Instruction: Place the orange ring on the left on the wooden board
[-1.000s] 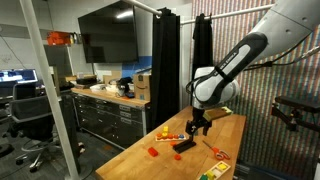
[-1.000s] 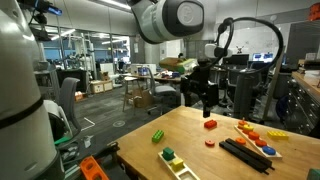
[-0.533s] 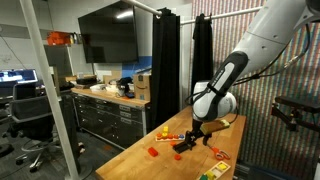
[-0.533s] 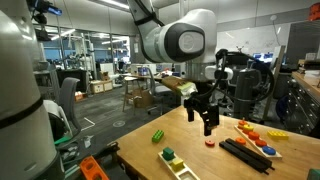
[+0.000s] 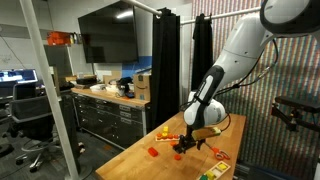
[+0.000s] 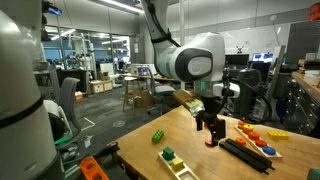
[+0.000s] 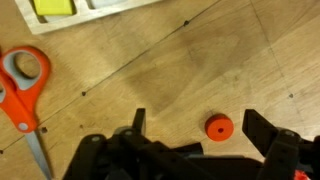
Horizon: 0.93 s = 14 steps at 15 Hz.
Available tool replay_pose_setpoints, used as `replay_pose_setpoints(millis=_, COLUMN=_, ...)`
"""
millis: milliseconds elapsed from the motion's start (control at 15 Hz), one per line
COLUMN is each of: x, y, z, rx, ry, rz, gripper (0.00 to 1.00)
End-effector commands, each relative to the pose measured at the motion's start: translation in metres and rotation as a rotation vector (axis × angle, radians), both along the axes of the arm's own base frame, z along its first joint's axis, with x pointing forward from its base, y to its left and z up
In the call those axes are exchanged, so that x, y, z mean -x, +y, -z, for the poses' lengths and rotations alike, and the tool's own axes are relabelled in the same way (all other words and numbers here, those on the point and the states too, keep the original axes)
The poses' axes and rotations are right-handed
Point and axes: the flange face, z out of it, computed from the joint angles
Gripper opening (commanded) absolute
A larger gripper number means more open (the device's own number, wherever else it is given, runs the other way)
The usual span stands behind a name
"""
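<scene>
My gripper is to go next to the orange ring's outer edge (image 5: 178, 157) (image 7: 219, 127), beside the flat black rectangular object, and close there.
In the wrist view a small orange ring (image 7: 219, 127) lies flat on the wooden tabletop. It sits between my two dark fingers (image 7: 262, 128), nearer the right one. My gripper (image 7: 200, 122) is open and touches nothing. In an exterior view the gripper (image 6: 211, 128) hangs just above the ring (image 6: 210, 143) on the table. In an exterior view the gripper (image 5: 181, 148) is low over the tabletop and the ring is plain to see close by it. The small wooden board holding the rings is in plain sight in both exterior views.
Orange-handled scissors (image 7: 25, 85) lie left of the gripper. A pale tray with a yellow-green block (image 7: 55, 8) is at the top. The small wooden board carrying orange pieces lies nearby. A green block (image 6: 158, 135) and stacked yellow-green blocks (image 6: 172, 156) sit towards the table edge.
The arm has swung over and come down. The gripper has dropped from well above the table to just over the orange ring, still open.
</scene>
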Motion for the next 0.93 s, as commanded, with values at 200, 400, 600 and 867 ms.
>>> replay_pose_setpoints(millis=200, x=-0.055, y=-0.013, z=0.036, rx=-0.004, ry=0.005, rz=0.012, gripper=1.0)
replay_pose_setpoints(millis=400, x=-0.069, y=-0.017, z=0.048, rx=-0.006, ry=0.017, rz=0.018, gripper=1.0)
replay_pose_setpoints(millis=600, x=-0.077, y=-0.015, z=0.052, rx=-0.006, ry=0.025, rz=0.02, gripper=1.0)
replay_pose_setpoints(millis=867, x=-0.085, y=-0.007, z=0.051, rx=-0.01, ry=0.024, rz=0.008, gripper=1.0)
